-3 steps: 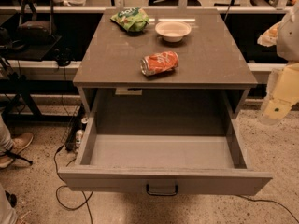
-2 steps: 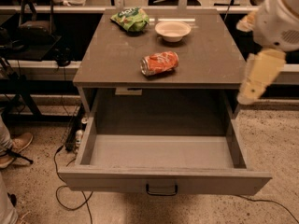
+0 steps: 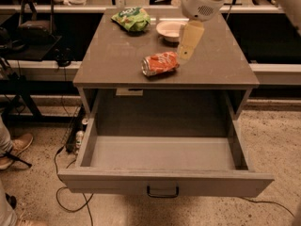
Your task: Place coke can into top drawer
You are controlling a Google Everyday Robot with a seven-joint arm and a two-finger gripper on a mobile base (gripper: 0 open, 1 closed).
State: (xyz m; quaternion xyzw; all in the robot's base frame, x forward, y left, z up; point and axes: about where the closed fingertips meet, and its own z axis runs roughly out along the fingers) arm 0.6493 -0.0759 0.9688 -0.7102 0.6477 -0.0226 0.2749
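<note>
My gripper is going to close on the body of the coke can [image 3: 167,61], toward the end of the can that is nearer the white bowl.
The coke can [image 3: 160,63] lies on its side near the front middle of the grey cabinet top [image 3: 117,65]. My gripper [image 3: 184,55] hangs down from the upper right, just right of the can and slightly above it, with its tip close to the can's right end. It holds nothing that I can see. The top drawer [image 3: 164,183] is pulled fully out below the cabinet top. Its inside is bare and its dark handle [image 3: 162,191] sits at the middle of the front panel.
A white round bowl [image 3: 168,30] stands at the back of the top, partly behind my gripper. A green snack bag [image 3: 131,19] lies at the back left. Cables and a power strip [image 3: 77,138] lie on the floor to the left, near a person's shoe [image 3: 14,149].
My gripper has swung in from the right side of the cabinet, leftward over the top, and now hangs right next to the can. The can and drawer have not moved.
</note>
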